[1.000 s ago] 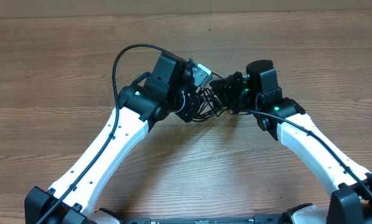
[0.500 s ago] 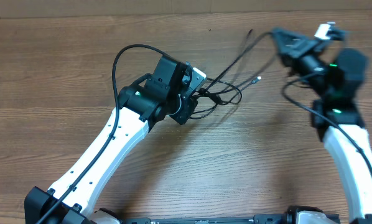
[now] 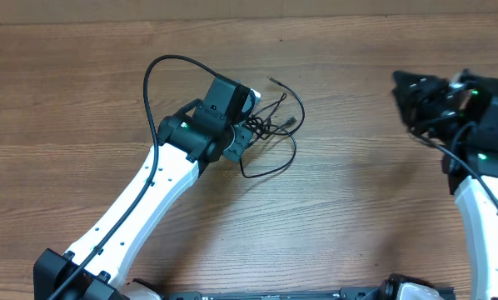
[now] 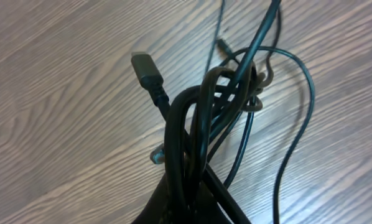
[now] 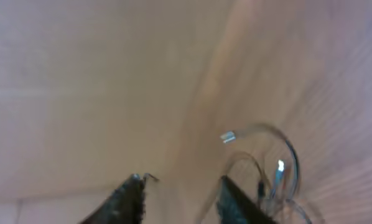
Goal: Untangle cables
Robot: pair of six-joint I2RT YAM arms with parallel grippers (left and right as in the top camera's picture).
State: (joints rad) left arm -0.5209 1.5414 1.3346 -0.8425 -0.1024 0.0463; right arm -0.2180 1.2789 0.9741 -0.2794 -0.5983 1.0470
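I will release the cables with my left gripper on the wooden table by the near bend [image 3: 248,167] of the loose cable loop.
The cables [image 3: 274,129] hang as a small tangle of thin black cords above the wooden table, just right of my left gripper [image 3: 247,127]. A loose loop [image 3: 292,154] and two plug ends trail from it. In the left wrist view my left gripper [image 4: 195,202] is shut on several strands of the cables [image 4: 201,112], with a black plug [image 4: 145,67] sticking out. My right gripper [image 3: 405,92] is at the far right, well apart from the tangle. In the blurred right wrist view it is open [image 5: 180,180] and empty, with the cables [image 5: 279,165] and a silvery tip [image 5: 228,136] in the distance.
The left arm's own thick black cable [image 3: 153,79] arcs above its wrist. The table's back edge [image 3: 249,18] runs along the top of the overhead view. Bare wood [image 3: 349,125] lies between the two grippers.
My right gripper pulled strands away to the upper right, then let go. The strands have sprung back to the tangle at my left gripper. The right arm has moved further right.
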